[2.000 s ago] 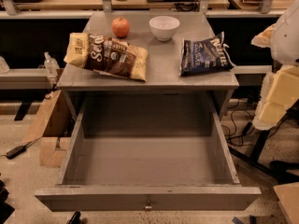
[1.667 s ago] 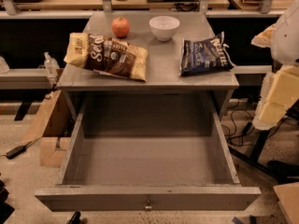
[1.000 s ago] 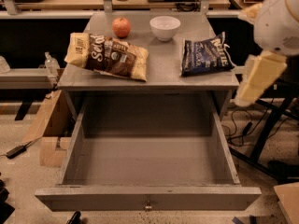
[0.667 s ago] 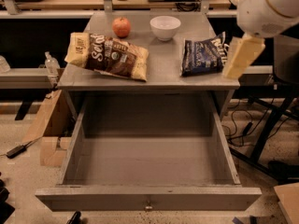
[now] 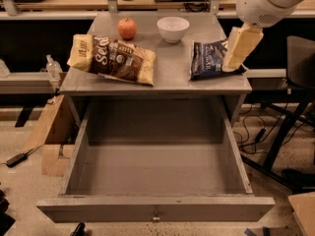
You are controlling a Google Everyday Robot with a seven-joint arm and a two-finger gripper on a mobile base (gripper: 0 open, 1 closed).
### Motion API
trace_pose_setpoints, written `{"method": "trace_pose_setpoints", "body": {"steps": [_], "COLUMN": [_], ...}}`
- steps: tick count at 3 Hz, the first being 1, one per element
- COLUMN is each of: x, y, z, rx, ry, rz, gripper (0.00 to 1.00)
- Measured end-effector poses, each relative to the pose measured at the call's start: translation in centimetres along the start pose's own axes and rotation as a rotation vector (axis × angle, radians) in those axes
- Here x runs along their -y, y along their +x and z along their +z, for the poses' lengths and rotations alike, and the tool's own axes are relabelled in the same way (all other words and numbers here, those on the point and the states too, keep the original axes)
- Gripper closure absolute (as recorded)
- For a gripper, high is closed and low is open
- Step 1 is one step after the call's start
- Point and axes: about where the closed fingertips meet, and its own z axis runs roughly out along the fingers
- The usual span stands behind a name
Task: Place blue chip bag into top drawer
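The middle of the blue chip bag (image 5: 216,56), between its two ends, will be gripped by my gripper.
The blue chip bag (image 5: 207,59) lies flat on the right side of the grey cabinet top (image 5: 170,60). My gripper (image 5: 231,65) hangs from the white arm (image 5: 268,1) at the upper right. Its cream-coloured end is right over the bag's right edge and hides that part. The top drawer (image 5: 155,208) is pulled fully out below the cabinet top. Its inside is bare and a small metal knob (image 5: 156,217) sits in the middle of its front panel.
A larger brown-and-yellow chip bag (image 5: 113,58), a red apple (image 5: 127,28) and a white bowl (image 5: 173,28) are on the cabinet top. A cardboard box (image 5: 47,136) and a bottle (image 5: 53,70) are at the left, a dark chair (image 5: 295,82) at the right.
The arm has swung in from the right edge, up and to the left, and the gripper now sits over the blue chip bag's right edge. Bag and drawer have not moved.
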Motion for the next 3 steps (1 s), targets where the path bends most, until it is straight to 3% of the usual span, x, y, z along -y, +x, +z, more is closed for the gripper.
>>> {"method": "trace_pose_setpoints", "body": {"steps": [1, 3], "x": [-0.6, 1.4], "y": [-0.2, 2.7], "z": [0.2, 10.2], "rx": [-0.02, -0.018], "ry": [-0.003, 0.019], "rz": [0.013, 0.019], "gripper": [0.0, 0.0]}}
